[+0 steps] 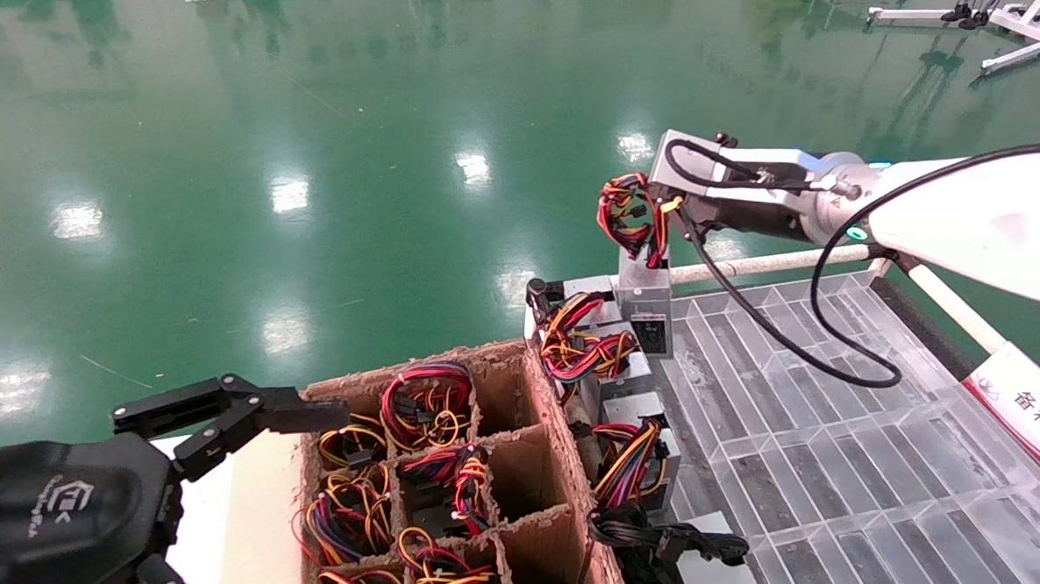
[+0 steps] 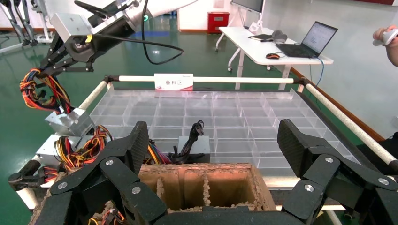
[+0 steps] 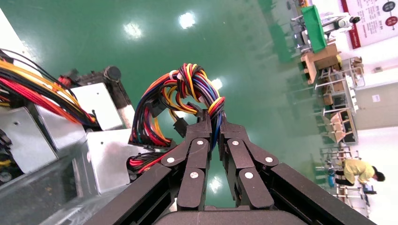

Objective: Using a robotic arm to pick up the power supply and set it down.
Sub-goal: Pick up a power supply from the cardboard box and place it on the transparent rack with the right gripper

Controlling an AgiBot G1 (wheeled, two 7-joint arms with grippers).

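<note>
Next, I let go of the power supply with my right gripper in the clear tray's far corner (image 1: 661,342), next to the nearest wired silver unit. The power supply now hangs tilted above that tray.
The power supply (image 1: 644,308), a small silver-grey box with a black vented face, hangs tilted above the far left corner of the clear tray (image 1: 829,446). Its loop of red, yellow, black and purple wires (image 1: 631,211) is pinched in my right gripper (image 1: 664,212), on the white robotic arm (image 1: 971,215). In the right wrist view the right gripper (image 3: 215,123) is shut on the wires (image 3: 187,86), and the box (image 3: 115,157) hangs below. My left gripper (image 1: 240,482) stands open beside the cardboard box (image 1: 558,434), holding nothing.
Three more silver units with coloured wires (image 1: 584,330) (image 1: 636,455) and one with black cables (image 1: 676,545) stand along the tray's left edge. The divided cardboard box (image 2: 206,185) holds several wire bundles. A white sign (image 1: 1028,411) sits on the tray's right rail.
</note>
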